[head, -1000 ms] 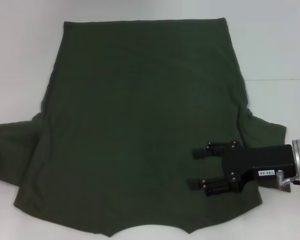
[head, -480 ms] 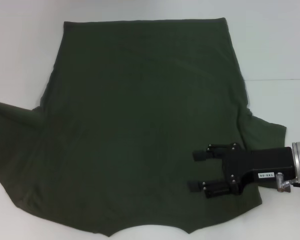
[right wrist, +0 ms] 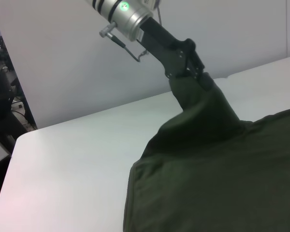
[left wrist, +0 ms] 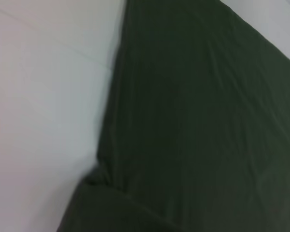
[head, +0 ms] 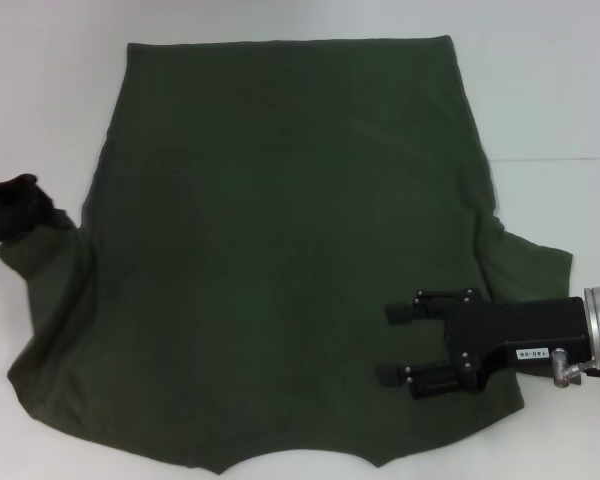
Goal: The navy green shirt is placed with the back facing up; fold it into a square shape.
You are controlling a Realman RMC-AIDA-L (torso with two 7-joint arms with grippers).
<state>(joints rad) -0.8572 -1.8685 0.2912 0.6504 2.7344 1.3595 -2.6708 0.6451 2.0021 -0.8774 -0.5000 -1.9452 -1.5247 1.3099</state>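
I need to use my left gripper to put the sleeve it holds down on the back of the shirt and let go, a little inward from that sleeve's armpit (head: 183, 283).
The navy green shirt (head: 280, 230) lies spread flat on the white table, hem at the far side and collar notch at the near edge. My left gripper (head: 25, 212) is at the far left, shut on the shirt's left sleeve. It holds the sleeve lifted off the table, so the cloth hangs in a peak. The right wrist view shows that left gripper (right wrist: 195, 72) pinching the raised sleeve (right wrist: 203, 111). My right gripper (head: 392, 342) hovers open over the shirt's near right part, beside the right sleeve (head: 530, 265). The left wrist view shows only the shirt (left wrist: 198, 121) and the table.
White table (head: 560, 100) surrounds the shirt on all sides. A faint seam (head: 555, 159) in the table top runs out to the right of the shirt. A white wall and dark equipment (right wrist: 2, 96) stand beyond the table's left end.
The left sleeve, flat on the table a second ago, has been lifted and drawn inward. My left gripper has come into view holding it. The right gripper has barely moved.
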